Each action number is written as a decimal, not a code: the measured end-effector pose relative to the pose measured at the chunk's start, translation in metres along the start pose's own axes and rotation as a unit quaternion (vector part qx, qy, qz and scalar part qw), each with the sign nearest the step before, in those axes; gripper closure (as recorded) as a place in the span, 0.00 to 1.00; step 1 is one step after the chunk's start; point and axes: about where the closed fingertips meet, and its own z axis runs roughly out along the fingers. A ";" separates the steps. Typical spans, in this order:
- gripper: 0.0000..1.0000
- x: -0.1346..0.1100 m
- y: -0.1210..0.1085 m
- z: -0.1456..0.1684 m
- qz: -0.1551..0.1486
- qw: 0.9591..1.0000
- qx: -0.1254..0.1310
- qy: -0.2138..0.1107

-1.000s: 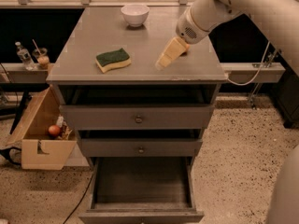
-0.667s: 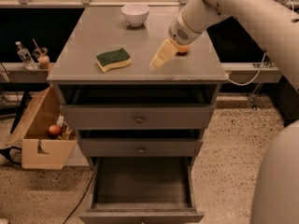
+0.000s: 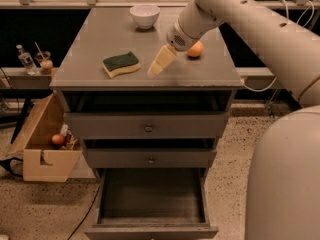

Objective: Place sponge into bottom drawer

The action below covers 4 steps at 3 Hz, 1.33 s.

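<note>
Next, my gripper goes to the sponge's end [image 3: 136, 65] facing the orange fruit and closes there, because the sponge belongs in the bottom drawer.
The sponge [image 3: 121, 64], yellow foam with a dark green top, lies flat on the grey cabinet top [image 3: 95, 39], left of centre near the front. The gripper [image 3: 159, 65] hangs from the white arm just above the cabinet top, a short way to the right of the sponge and not touching it. The bottom drawer [image 3: 151, 194] is pulled open below; its dark interior holds nothing that I can see. The two shallower drawers above it are partly pulled out.
A white bowl [image 3: 144, 15] stands at the back of the cabinet top. An orange fruit [image 3: 196, 50] lies right of the gripper, partly behind the arm. A cardboard box [image 3: 42, 144] sits on the floor to the left. A bottle stands on a left ledge.
The gripper has moved left and a little toward the front, closing the gap to the sponge. The orange fruit has come into view behind the arm. The sponge has not moved.
</note>
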 end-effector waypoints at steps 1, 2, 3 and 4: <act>0.00 -0.020 -0.001 0.033 -0.001 1.000 -0.008 0.000; 0.00 -0.041 0.003 0.061 -0.006 1.000 -0.025 -0.007; 0.00 -0.056 0.009 0.077 -0.005 0.999 -0.036 -0.017; 0.18 -0.062 0.012 0.082 -0.004 0.999 -0.040 -0.021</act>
